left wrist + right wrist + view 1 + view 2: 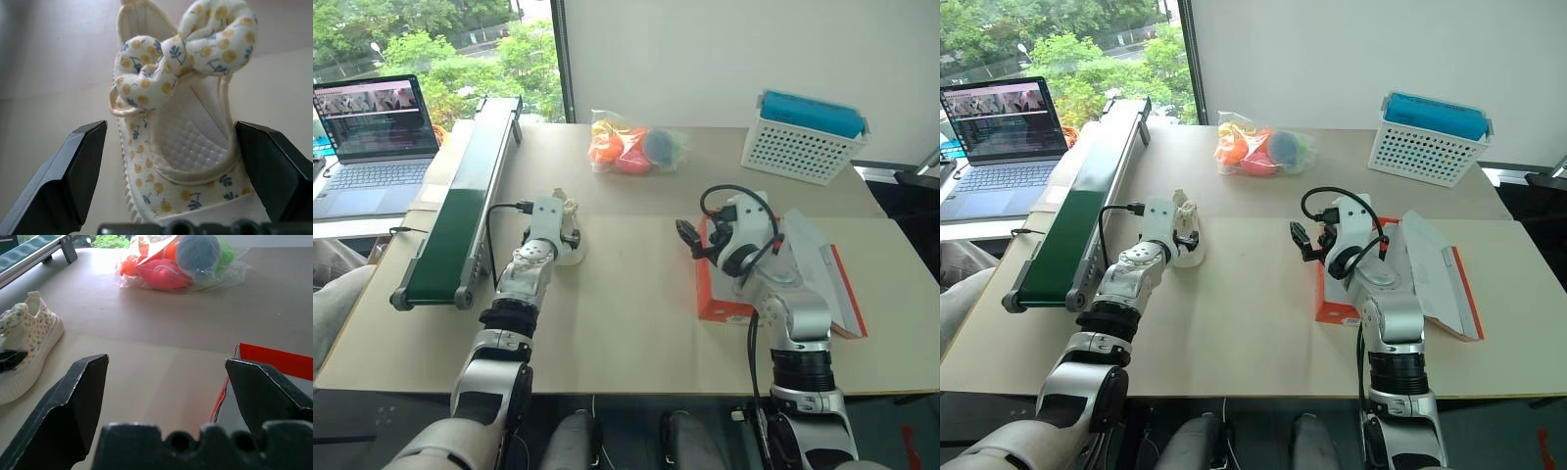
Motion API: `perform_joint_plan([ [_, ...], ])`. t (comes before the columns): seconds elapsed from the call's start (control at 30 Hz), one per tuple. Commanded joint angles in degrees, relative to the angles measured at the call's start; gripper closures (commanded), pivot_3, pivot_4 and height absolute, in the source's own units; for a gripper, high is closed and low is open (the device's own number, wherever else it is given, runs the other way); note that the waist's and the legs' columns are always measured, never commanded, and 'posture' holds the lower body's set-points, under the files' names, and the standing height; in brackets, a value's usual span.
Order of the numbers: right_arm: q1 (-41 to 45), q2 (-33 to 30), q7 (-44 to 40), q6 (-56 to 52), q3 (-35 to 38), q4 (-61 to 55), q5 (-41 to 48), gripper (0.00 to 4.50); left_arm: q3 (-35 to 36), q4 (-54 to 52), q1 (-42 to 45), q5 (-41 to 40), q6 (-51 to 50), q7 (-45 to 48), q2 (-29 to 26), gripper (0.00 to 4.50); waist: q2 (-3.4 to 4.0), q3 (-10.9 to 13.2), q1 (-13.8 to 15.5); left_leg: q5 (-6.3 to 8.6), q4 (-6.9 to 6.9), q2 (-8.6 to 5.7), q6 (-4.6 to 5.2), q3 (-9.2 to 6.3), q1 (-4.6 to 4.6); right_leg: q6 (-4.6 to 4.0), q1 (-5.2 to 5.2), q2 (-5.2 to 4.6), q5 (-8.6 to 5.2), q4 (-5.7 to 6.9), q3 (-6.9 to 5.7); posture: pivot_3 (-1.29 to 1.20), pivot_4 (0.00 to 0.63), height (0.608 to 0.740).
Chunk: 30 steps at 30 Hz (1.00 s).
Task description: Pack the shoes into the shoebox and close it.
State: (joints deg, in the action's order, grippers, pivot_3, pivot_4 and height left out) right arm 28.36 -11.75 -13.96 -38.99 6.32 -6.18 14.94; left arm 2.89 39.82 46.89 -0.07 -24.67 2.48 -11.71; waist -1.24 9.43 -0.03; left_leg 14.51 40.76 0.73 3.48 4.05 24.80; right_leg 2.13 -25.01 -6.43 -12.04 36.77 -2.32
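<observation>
My left fingers straddle the shoe's full width; I need to shift and pinch the shoe's side rim (226,112) below the bow, one finger inside the shoe's opening.
One cream shoe (181,142) with a small yellow flower print and a fabric bow rests on the table (626,323), left of centre. My left gripper (171,127) is open, a finger on either side of the shoe's toe end, neither one pressing it. In the head views the same shoe (572,251) lies just past that gripper (566,235). The orange-red shoebox (720,294) stands open at the right, its lid (832,279) laid back to the right. My right gripper (690,240) is open and empty over the box's left edge (274,360). That arm hides most of the box's inside.
A green conveyor belt (460,211) runs along the table's left side, with a laptop (374,137) beyond it. A clear bag of colourful toys (634,147) lies at the back centre. A white perforated basket with a blue top (803,142) stands at the back right.
</observation>
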Motion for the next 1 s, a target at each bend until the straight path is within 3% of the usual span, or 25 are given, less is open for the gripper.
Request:
perform_joint_plan([
  [0.03,-0.51,-0.52,-0.05,0.45,1.47,-2.15,1.24,0.00,-0.73,8.56,4.41,2.13,4.49,-2.50,0.41,0.03,0.00,0.00,0.00,0.00,0.00,-0.01,0.01,0.00,0.00,0.00,0.01,-0.01,0.00,-0.01,0.00,0.00,0.150,0.705],
  [0.27,-1.05,-0.53,0.15,0.42,1.93,-2.54,1.12,0.00,0.64,19.45,9.39,1.24,7.23,-4.56,1.12,0.03,0.00,0.00,-0.38,0.01,0.00,-0.01,0.02,0.01,-0.02,0.00,-0.01,0.00,0.00,0.00,0.01,0.00,0.150,0.705],
  [0.77,-1.34,-0.92,0.43,1.13,2.12,-2.05,0.61,0.00,2.29,22.41,9.96,0.46,9.33,-4.96,2.10,0.03,-0.01,-0.01,-0.53,0.00,0.01,-0.01,0.00,0.01,-0.07,0.00,0.02,-0.03,0.00,0.00,0.01,0.00,0.150,0.705],
  [0.8,-1.32,-0.97,0.40,1.16,2.11,-1.96,0.58,0.00,2.36,22.61,10.05,0.47,9.48,-4.98,2.08,0.55,-0.01,-0.02,-0.53,0.00,0.01,-0.01,0.00,0.01,-0.07,0.00,0.02,-0.03,0.00,0.00,0.01,0.00,0.150,0.705],
  [0.87,-1.24,-1.04,0.35,1.26,2.13,-1.74,0.54,0.00,2.47,22.88,10.19,0.47,9.68,-5.01,2.08,1.07,-0.01,-0.02,-0.57,0.00,0.02,-0.01,0.00,0.01,-0.09,0.00,0.03,-0.03,0.00,0.00,0.01,0.00,0.150,0.705],
  [1.0,-1.39,-1.06,0.37,1.24,2.25,-1.93,0.61,0.00,2.62,23.08,10.33,0.41,9.91,-5.11,2.20,2.63,-0.01,-0.02,-0.64,0.00,0.01,-0.01,0.00,0.02,-0.13,0.00,0.03,-0.02,0.00,0.01,0.02,0.00,0.150,0.705],
])
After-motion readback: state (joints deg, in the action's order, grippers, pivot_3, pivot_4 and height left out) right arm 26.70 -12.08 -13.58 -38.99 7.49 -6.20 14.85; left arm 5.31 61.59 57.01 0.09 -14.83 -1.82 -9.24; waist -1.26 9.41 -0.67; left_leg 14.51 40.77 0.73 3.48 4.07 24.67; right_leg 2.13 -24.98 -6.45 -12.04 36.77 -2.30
